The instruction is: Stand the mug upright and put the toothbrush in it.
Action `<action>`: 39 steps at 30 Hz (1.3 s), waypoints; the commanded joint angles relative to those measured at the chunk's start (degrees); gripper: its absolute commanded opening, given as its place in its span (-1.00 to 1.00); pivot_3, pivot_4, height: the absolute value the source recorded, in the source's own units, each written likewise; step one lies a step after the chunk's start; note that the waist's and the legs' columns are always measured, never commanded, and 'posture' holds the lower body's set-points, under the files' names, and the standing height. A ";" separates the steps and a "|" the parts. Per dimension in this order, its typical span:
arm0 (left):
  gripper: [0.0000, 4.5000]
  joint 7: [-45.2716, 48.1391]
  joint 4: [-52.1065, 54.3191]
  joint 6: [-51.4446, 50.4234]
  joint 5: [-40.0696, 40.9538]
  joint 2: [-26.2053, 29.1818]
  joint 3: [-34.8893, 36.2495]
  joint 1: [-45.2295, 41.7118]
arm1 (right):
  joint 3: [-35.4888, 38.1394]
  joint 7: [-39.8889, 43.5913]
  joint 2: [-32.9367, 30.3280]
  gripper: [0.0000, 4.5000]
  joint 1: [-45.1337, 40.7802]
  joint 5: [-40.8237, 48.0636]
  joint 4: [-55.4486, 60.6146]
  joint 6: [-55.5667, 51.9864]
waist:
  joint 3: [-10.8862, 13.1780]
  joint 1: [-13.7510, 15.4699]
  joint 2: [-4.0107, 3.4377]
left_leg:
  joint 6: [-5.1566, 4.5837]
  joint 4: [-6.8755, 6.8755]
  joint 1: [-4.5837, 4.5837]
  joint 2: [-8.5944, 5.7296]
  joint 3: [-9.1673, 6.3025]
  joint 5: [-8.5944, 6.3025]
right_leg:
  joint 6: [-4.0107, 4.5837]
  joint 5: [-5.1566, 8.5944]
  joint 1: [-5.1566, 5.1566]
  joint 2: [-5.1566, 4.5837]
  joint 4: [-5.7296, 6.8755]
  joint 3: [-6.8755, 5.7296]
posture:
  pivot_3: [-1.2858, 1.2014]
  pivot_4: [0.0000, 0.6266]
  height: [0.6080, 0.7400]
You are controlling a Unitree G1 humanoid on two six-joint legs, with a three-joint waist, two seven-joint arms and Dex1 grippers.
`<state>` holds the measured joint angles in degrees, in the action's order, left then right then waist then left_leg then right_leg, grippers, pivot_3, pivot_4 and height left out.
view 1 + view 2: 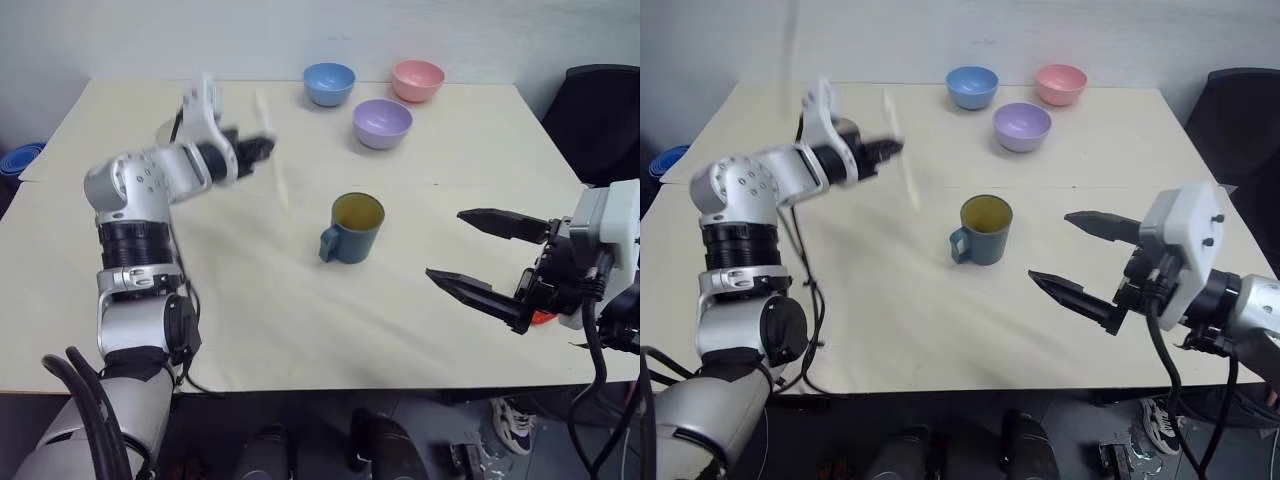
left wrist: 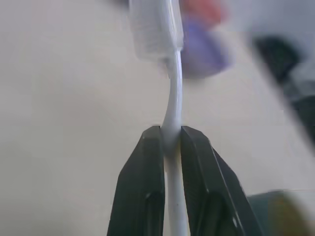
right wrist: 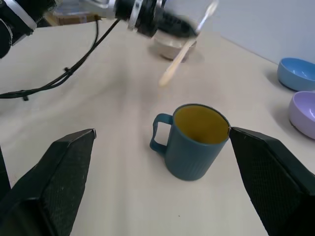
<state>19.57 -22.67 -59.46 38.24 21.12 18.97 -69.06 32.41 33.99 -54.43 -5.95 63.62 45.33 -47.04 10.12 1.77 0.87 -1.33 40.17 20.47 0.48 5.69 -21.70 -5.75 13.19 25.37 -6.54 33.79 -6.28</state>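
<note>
My left gripper will let go of the white toothbrush inside the dark teal mug (image 1: 352, 217) (image 2: 286, 215), with its head leaning toward the purple bowl.
The dark teal mug (image 1: 352, 228) stands upright in the middle of the table, its yellow inside showing and its handle turned toward my left side. My left gripper (image 1: 262, 148) is raised over the table to the left of and beyond the mug, shut on the shaft of the white toothbrush (image 2: 173, 98). The toothbrush (image 3: 174, 69) hangs tilted, bristled head up and handle end slanting down toward the mug. My right gripper (image 1: 446, 244) hovers to the right of the mug with its fingers wide open and nothing between them, pointing at the mug (image 3: 197, 142).
Three bowls sit at the far side of the table: blue (image 1: 329, 83), pink (image 1: 418, 80) and purple (image 1: 381, 123). A small beige dish (image 3: 174, 46) lies behind the left gripper. A black chair (image 1: 600, 110) stands past the table's right edge.
</note>
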 commanded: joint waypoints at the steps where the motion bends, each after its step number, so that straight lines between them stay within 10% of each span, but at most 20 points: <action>1: -0.91 13.61 3.78 7.24 2.61 -0.08 -2.49 -2.51 | 2.38 -2.21 -0.81 0.99 1.10 1.62 0.86 0.13 | 0.00 -0.23 -0.01 | 0.00 0.00 -0.01 -0.02 0.04 0.00 | 0.00 0.00 0.00 -0.02 -0.01 0.01 | 0.03 -0.52 1.00; 10: -0.91 30.57 6.62 27.16 -11.01 -1.81 -21.89 4.47 | 3.32 -7.21 0.43 0.99 4.52 1.36 3.27 1.42 | -0.01 -0.21 -0.03 | -0.07 -0.01 -0.24 0.03 0.09 0.08 | 0.02 -0.02 -0.17 0.02 0.08 0.14 | 0.03 -0.52 1.00; 26: -0.91 27.39 -4.97 43.37 -19.39 -6.54 -21.02 6.52 | 1.80 -9.03 0.41 0.99 6.02 0.74 3.10 4.03 | 0.00 0.14 -0.01 | -0.49 0.04 -0.05 0.07 -0.35 -0.04 | -0.06 -0.08 -0.03 -0.07 -0.01 0.16 | 0.03 -0.52 1.00; 34: 0.13 31.89 5.85 32.28 -14.05 -2.15 -18.86 12.04 | -1.45 -6.51 -0.53 1.00 3.90 -2.26 0.31 4.97 | 0.01 -0.27 -0.02 | -0.53 0.09 -0.05 0.21 -0.35 -0.06 | -0.08 -0.09 -0.03 -0.07 0.01 0.18 | 0.03 -0.52 1.00; 39: 0.77 41.57 17.40 24.42 -9.82 11.84 -16.93 16.53 | -3.68 -1.42 -1.75 1.00 2.65 -5.52 -3.34 5.52 | 0.04 -0.78 -0.08 | -0.50 0.09 -0.08 0.27 -0.30 -0.07 | -0.08 -0.09 -0.01 -0.03 0.03 0.22 | 0.03 -0.52 1.00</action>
<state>57.07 -10.06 -33.90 26.69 29.56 -0.40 -52.60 28.21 30.55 -54.89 -3.00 59.19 42.62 -42.83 10.16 0.99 0.79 -1.81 40.26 20.36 0.77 5.43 -21.78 -5.81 13.11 25.37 -6.54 33.83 -6.05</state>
